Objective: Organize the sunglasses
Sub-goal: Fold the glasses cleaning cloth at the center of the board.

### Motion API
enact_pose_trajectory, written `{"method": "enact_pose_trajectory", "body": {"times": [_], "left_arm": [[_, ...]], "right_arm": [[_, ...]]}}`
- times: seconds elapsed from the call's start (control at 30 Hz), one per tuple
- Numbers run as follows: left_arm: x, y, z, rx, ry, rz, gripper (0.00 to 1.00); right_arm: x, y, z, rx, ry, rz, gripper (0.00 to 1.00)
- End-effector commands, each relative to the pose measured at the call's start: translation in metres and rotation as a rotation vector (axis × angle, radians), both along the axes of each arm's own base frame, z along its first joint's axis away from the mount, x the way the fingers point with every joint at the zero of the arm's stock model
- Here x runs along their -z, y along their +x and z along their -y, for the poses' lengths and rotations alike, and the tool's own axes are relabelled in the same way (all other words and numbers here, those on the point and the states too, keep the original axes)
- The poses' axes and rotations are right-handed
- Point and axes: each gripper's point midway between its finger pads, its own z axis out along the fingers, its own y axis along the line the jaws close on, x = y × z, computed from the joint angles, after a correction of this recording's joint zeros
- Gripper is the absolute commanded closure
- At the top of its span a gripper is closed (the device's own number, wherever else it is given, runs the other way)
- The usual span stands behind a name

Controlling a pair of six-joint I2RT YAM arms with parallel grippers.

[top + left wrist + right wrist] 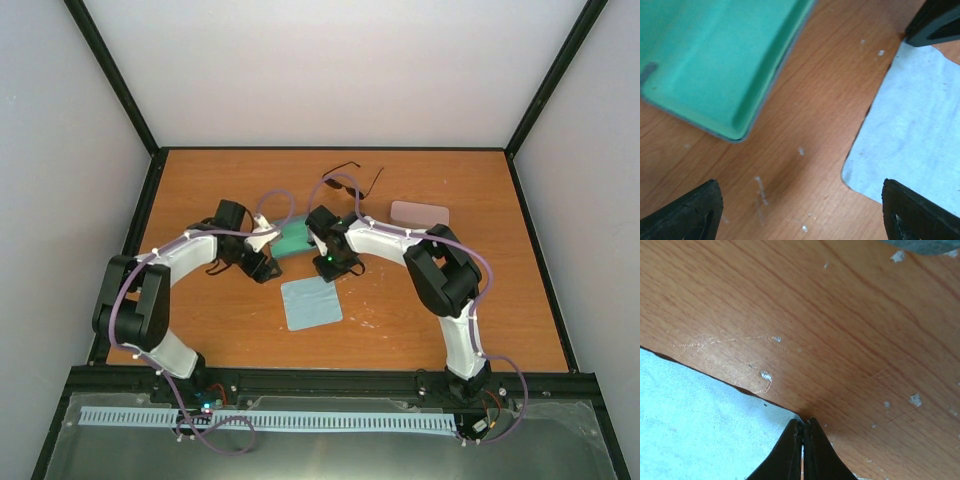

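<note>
Next, my right gripper opens and takes hold of its corner (798, 416) again once both can lift the cloth's edge, as my left gripper is short of the cloth's loose far corner.
The black-framed sunglasses (346, 183) lie unfolded at the back of the table, apart from both grippers. The pale reddish-clear pair is not visible in any view. My left gripper (262, 263) (801, 192) is open and empty, low over bare wood between the open green-lined case (293, 238) (715, 60) and the light-blue cloth (311, 303) (920, 125). My right gripper (336, 266) (803, 422) is shut, its tips pinching the far corner of the cloth (700, 425), whose edge is slightly lifted off the wood.
A pink closed case (419, 213) lies at the back right, near the right arm's elbow. The two grippers are close together mid-table; the right gripper's finger shows at the top right of the left wrist view (937, 20). The wooden table (480, 300) has black frame edges.
</note>
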Motion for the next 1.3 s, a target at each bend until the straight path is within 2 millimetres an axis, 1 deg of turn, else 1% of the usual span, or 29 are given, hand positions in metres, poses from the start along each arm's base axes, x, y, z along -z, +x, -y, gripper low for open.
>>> {"method": "enact_pose_trajectory", "body": {"times": [0.0,0.07,0.23,0.33,0.43,0.5,0.6,0.7,0.8,0.83,0.87,0.93,0.97,1.07,1.1,1.17,1.27], "left_arm": [[0.0,-0.012,0.016,0.058,-0.003,-0.008,0.14],[0.002,-0.016,0.018,0.066,0.002,-0.015,0.14],[0.01,-0.017,0.014,0.064,0.036,-0.029,0.15],[0.021,-0.024,0.015,0.078,0.078,-0.052,0.17],[0.029,-0.03,0.021,0.101,0.118,-0.054,0.18],[0.029,-0.031,0.025,0.113,0.12,-0.05,0.18],[0.032,-0.029,0.025,0.11,0.135,-0.055,0.2],[0.036,-0.03,0.025,0.112,0.141,-0.068,0.23],[0.038,-0.03,0.026,0.114,0.153,-0.063,0.23],[0.039,-0.03,0.026,0.113,0.156,-0.063,0.23],[0.04,-0.029,0.026,0.113,0.157,-0.064,0.23],[0.042,-0.029,0.027,0.114,0.159,-0.07,0.28],[0.043,-0.029,0.027,0.115,0.162,-0.074,0.32],[0.046,-0.032,0.029,0.124,0.173,-0.082,0.49],[0.046,-0.034,0.03,0.128,0.172,-0.082,0.51],[0.046,-0.039,0.033,0.141,0.172,-0.087,0.52],[0.045,-0.047,0.036,0.16,0.176,-0.093,0.52]], "right_arm": [[0.032,-0.026,0.017,0.006,-0.07,-0.099,0.97],[0.024,-0.024,0.016,0.013,-0.058,-0.08,0.97],[0.005,-0.017,0.011,0.028,-0.019,-0.034,0.97],[-0.002,-0.012,0.009,0.035,-0.01,-0.008,0.97],[-0.012,-0.008,0.008,0.045,0.004,0.018,0.97],[-0.02,-0.005,0.008,0.053,0.012,0.038,0.97],[-0.029,-0.002,0.01,0.066,0.018,0.064,0.97],[-0.032,-0.001,0.011,0.07,0.025,0.075,0.97],[-0.03,0.001,0.01,0.076,0.025,0.074,0.97],[-0.028,0.0,0.01,0.076,0.021,0.065,0.93],[-0.024,-0.001,0.009,0.074,0.016,0.051,0.85],[-0.018,-0.002,0.008,0.07,0.009,0.033,0.75],[-0.015,-0.002,0.008,0.066,0.006,0.029,0.74],[-0.012,-0.002,0.008,0.063,-0.002,0.029,0.72],[-0.012,-0.002,0.009,0.066,-0.005,0.03,0.72],[-0.012,-0.001,0.01,0.067,-0.01,0.033,0.71],[-0.012,-0.001,0.011,0.073,-0.012,0.037,0.62]]}}
